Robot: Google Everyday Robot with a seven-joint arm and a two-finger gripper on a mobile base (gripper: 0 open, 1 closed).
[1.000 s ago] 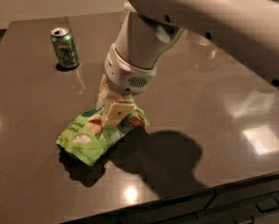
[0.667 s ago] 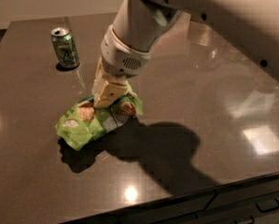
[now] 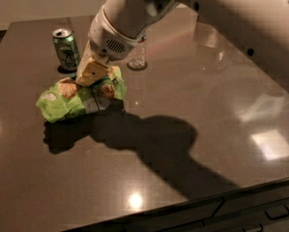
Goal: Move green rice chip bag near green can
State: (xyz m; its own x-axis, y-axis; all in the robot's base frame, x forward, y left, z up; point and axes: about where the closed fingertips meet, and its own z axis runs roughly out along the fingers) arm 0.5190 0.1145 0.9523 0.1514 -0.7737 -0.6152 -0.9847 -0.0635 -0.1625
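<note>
Next, I open my gripper and let go of the green rice chip bag on the table (image 3: pixel 77 84), in the spot just in front of the green can. The bag is held just above the table.
The green rice chip bag (image 3: pixel 71 100) is a crumpled light-green pouch held just above the dark table, left of centre. My gripper (image 3: pixel 91 75) is shut on the bag's upper right part, its yellowish fingers pinching the pouch from above. The green can (image 3: pixel 66 49) stands upright at the back left, a short way behind the bag and apart from it. My white arm reaches in from the top right.
A clear plastic water bottle (image 3: pixel 137 58) stands just behind the gripper, mostly hidden by the arm. The dark glossy table (image 3: pixel 197 105) stretches to the right, with its front edge at the bottom. The arm's shadow lies on the table in front of the bag.
The gripper has carried the bag back and to the left, closer to the green can. The bag is more bunched up and lifted than before.
</note>
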